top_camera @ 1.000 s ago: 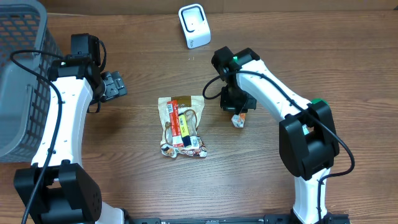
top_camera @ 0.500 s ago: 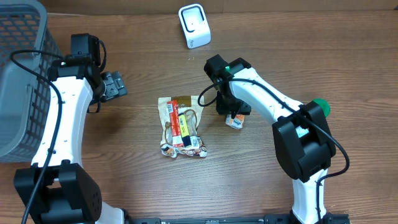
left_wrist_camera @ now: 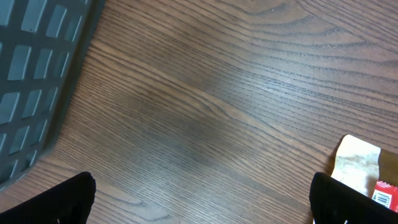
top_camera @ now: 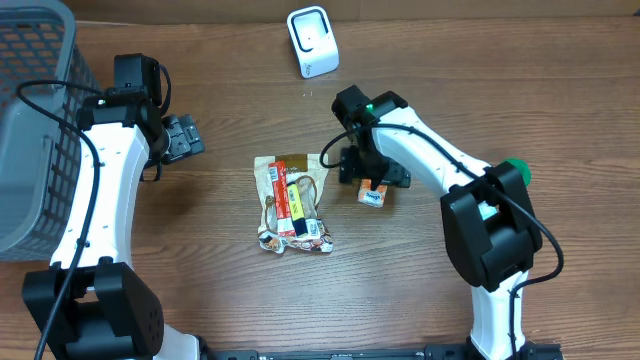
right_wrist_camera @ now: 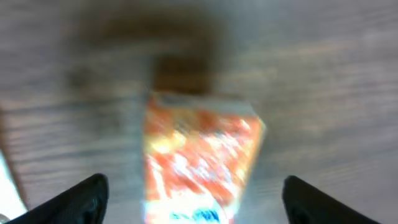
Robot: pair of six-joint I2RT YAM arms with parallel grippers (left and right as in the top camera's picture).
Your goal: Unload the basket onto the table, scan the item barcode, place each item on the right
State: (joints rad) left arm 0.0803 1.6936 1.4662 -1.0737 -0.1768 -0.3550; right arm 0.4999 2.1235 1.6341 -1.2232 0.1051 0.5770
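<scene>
The orange packet is lying flat with its middle under the robot's right gripper, so that gripper should shift and pinch the packet's edge (top_camera: 383, 196) farthest from the snack pile.
A small orange packet (top_camera: 372, 194) lies on the wooden table just right of a pile of snack packets (top_camera: 292, 202). My right gripper (top_camera: 371, 177) hangs directly over it. In the right wrist view the packet (right_wrist_camera: 199, 155) is blurred and sits between the two black fingers (right_wrist_camera: 81, 200), with a wide gap on each side, so the right gripper (right_wrist_camera: 196, 202) is open and touches nothing. The white barcode scanner (top_camera: 312, 41) stands at the back of the table. My left gripper (top_camera: 185, 137) is open over bare wood, and its wrist view (left_wrist_camera: 199, 199) shows nothing between its fingers.
A grey mesh basket (top_camera: 30, 120) fills the far left, and its wall (left_wrist_camera: 31, 74) shows in the left wrist view. The edge of the snack pile (left_wrist_camera: 364, 171) shows at the right of that view. Bare wood lies between the pile and the scanner.
My right gripper has gone from shut to open, letting go of the orange packet, and has shifted a little to the left with it. The left arm has not moved.
</scene>
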